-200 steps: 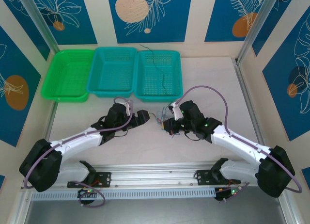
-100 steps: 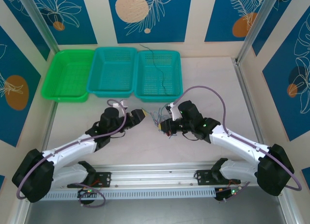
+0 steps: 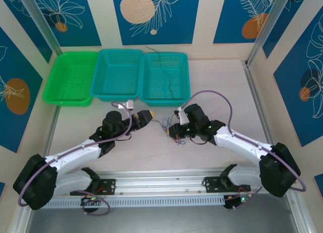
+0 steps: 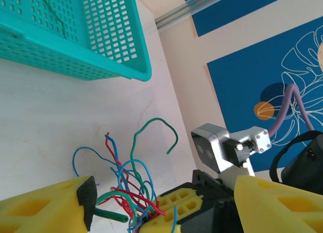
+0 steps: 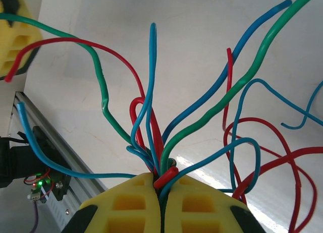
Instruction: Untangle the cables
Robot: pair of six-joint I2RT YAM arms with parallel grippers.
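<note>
The root of the cable bunch, now between the two grippers, will be let go by my right gripper on the table midway [image 3: 193, 134] between the baskets and the aluminium bar.
A bunch of thin red, blue and green cables [image 3: 163, 125] lies between the two grippers at mid table. My right gripper [image 3: 174, 134] is shut on the bunch's root; in the right wrist view its yellow fingers [image 5: 132, 208] pinch the cables [image 5: 166, 142], which fan upward. My left gripper [image 3: 148, 115] is just left of the bunch and stands open. In the left wrist view the tangle [image 4: 128, 182] sits between its wide-apart fingers [image 4: 45, 208], and a green end [image 4: 108, 214] touches the left pad. One dark cable [image 3: 167, 74] lies in the right teal basket [image 3: 149, 94].
Three baskets line the back: green [image 3: 53, 94], teal [image 3: 101, 92] and the right teal one, whose corner [image 4: 116, 66] is close in the left wrist view. The right arm's wrist camera [image 4: 214, 148] is just beyond the tangle. An aluminium rail [image 3: 161, 180] runs along the near edge.
My left arm has drawn back to the left, and its gripper has swung slightly up and away from the bunch. My right gripper has shifted a little left, still holding the cables.
</note>
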